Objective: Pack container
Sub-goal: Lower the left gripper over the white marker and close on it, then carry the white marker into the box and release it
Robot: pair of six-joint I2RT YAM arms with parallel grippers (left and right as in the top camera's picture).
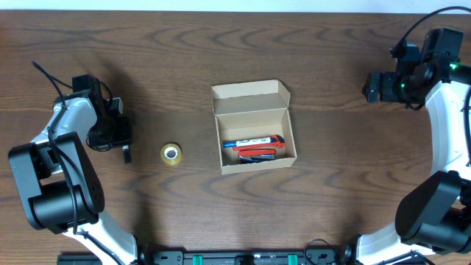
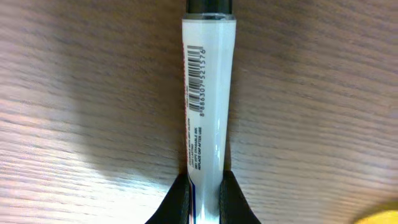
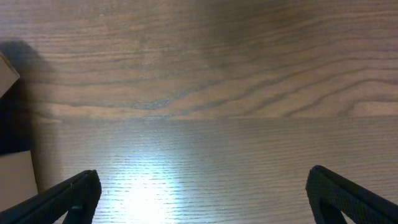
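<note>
The robot's left gripper will release the white marker in the container (image 1: 249,148), between the blue marker and the nearer red tool. The white marker is now held low over the table.
The tan cardboard container (image 1: 252,116) stands at the table's middle with its flap lid open toward the back. A marker and some red and dark tools (image 1: 254,146) lie inside it. My left gripper (image 1: 120,141) is at the left, low over the table, shut on a white marker (image 2: 208,106) with a barcode and a black cap. The marker's dark end (image 1: 126,155) sticks out past the fingers in the overhead view. My right gripper (image 1: 370,87) is open and empty at the far right, well away from the container. Its fingers are spread wide over bare wood (image 3: 205,196).
A small roll of yellowish tape (image 1: 171,153) lies between my left gripper and the container; its edge shows in the left wrist view (image 2: 380,215). A corner of the container (image 3: 7,73) shows at the left edge of the right wrist view.
</note>
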